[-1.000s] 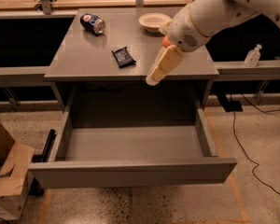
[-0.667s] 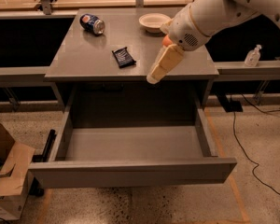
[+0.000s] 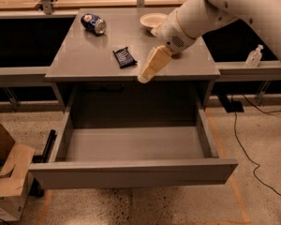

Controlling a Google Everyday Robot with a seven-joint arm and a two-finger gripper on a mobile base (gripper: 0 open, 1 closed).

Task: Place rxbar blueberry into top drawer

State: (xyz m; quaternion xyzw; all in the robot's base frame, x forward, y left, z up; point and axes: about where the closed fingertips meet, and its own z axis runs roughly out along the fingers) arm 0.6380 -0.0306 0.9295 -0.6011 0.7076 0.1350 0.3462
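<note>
The middle of the rxbar blueberry [image 3: 124, 57] is near the front edge of the grey table. My gripper should go there next and close on it.
The rxbar blueberry [image 3: 124, 57], a small flat bar in a dark wrapper, lies on the grey table [image 3: 84, 55] near its front middle. The top drawer [image 3: 131, 146] below is pulled wide open and its grey interior is bare. My gripper [image 3: 147, 72] hangs on the white arm just right of the bar, at the table's front edge, above the drawer's back. It holds nothing that I can see.
A blue soda can [image 3: 93, 23] lies on its side at the table's back left. A white bowl [image 3: 153, 20] sits at the back. A cardboard box [image 3: 7, 177] stands on the floor at left. A small bottle [image 3: 254, 56] and cables are at right.
</note>
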